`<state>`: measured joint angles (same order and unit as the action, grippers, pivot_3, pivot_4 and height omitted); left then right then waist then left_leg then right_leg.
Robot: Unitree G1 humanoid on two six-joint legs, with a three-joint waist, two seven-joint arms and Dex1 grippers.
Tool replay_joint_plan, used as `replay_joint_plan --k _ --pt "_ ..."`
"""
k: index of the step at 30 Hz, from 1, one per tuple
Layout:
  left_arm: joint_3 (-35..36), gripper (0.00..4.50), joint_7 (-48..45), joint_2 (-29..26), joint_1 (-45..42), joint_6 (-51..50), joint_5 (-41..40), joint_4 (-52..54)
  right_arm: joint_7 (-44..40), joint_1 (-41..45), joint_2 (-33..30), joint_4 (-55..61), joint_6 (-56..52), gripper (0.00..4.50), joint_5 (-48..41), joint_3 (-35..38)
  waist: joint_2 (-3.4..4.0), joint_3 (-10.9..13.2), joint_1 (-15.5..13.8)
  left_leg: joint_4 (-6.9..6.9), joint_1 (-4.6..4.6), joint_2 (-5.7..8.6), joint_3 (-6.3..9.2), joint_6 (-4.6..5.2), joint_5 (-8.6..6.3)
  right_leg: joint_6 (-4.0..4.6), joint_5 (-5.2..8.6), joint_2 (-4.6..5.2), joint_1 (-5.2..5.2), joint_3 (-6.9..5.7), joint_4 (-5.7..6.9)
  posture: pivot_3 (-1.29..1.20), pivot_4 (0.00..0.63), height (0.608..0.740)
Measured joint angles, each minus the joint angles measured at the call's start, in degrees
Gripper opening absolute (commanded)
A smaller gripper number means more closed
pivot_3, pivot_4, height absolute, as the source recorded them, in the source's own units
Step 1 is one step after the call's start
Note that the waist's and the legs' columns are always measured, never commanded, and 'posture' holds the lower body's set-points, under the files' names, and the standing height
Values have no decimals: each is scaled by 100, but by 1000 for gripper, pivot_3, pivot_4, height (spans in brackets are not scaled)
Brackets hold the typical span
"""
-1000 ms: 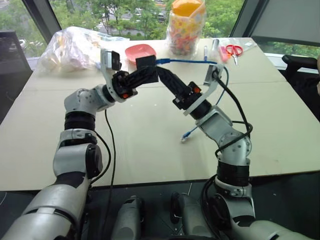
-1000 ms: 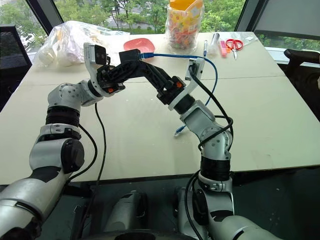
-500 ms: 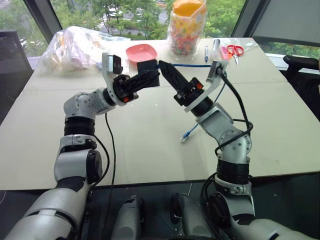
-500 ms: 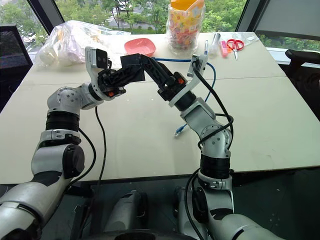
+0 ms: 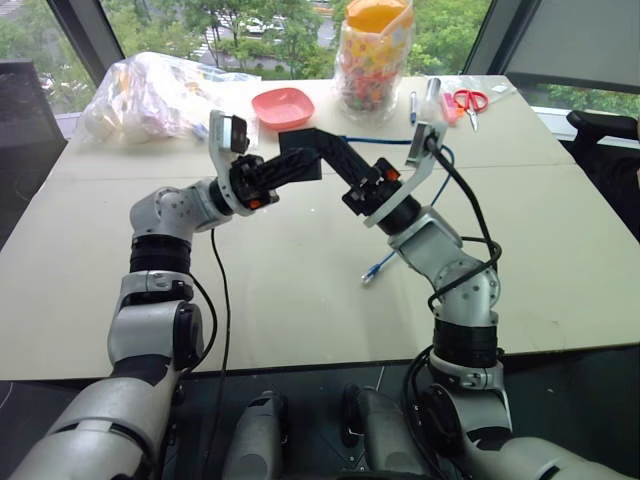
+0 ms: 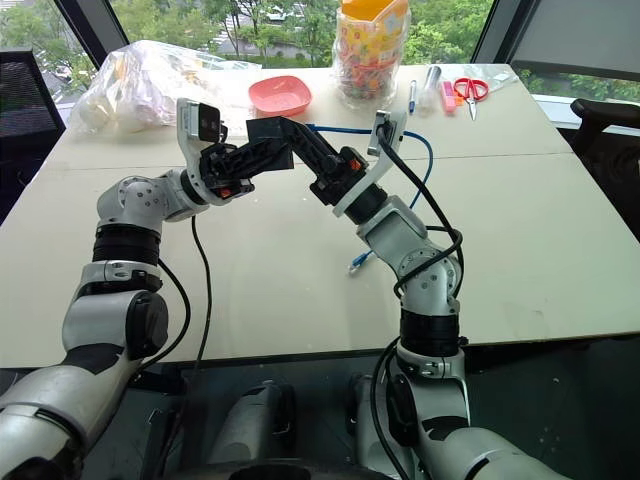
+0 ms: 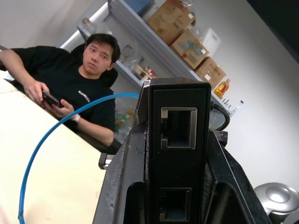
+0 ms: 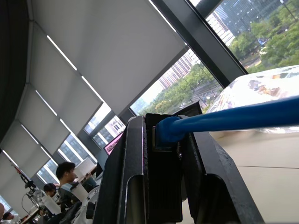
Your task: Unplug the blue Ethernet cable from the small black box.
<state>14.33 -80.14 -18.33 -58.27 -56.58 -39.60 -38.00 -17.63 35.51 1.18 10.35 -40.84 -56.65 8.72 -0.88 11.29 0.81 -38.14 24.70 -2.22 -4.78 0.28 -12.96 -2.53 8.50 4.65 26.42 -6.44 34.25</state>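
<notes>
My right fingers grip the small black box's sides, so next I open, back off and close on the blue cable's boot (image 8: pixel 168 129) before pulling.
My left gripper (image 5: pixel 295 165) is shut on the small black box (image 5: pixel 300 152), held above the table's middle. In the left wrist view the box (image 7: pixel 180 140) stands between the fingers, with two empty ports facing that camera. From the right, my right gripper (image 5: pixel 325 143) meets the box and is shut on the box's sides, next to the end of the blue Ethernet cable (image 5: pixel 375 140). The right wrist view shows the box between the fingers, with the cable's blue boot (image 8: pixel 170 128) at its port. I cannot tell whether its plug sits in the box. The cable arcs right, then hangs down to its free plug (image 5: pixel 372 270) on the table.
On the far side of the beige table (image 5: pixel 300 300) are a pink bowl (image 5: pixel 282 103), a clear plastic bag (image 5: pixel 150 95), a jar of colourful items (image 5: pixel 373 55), pens (image 5: pixel 412 103) and red scissors (image 5: pixel 466 100). A person (image 7: pixel 79 88) sits beyond the table.
My right gripper's fingers, open half a second ago, have closed on the box. Both arms have stayed nearly where they were.
</notes>
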Motion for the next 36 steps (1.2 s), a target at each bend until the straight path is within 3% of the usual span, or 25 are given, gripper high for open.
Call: replay_joint_plan --k 13,21,36 --pt "-3 541 87 27 -1 75 -48 -2 35 0 -4 -75 -16 365 -232 55 0 0 0 1 1 0 0 0 0 0 0 0 1 -1 -2 0 150 740" --pt "100 541 196 -26 -2 188 -194 -11 -59 -113 -113 -76 -154 4467 -312 -26 0 0 0 3 5 -2 0 0 -1 5 3 0 4 -2 -6 0 150 740" --pt "78 541 235 -29 27 174 -231 41 32 -110 -34 -222 189 4467 -230 60 0 0 -2 3 9 -1 1 0 -1 4 3 0 5 -3 -8 0 150 740"
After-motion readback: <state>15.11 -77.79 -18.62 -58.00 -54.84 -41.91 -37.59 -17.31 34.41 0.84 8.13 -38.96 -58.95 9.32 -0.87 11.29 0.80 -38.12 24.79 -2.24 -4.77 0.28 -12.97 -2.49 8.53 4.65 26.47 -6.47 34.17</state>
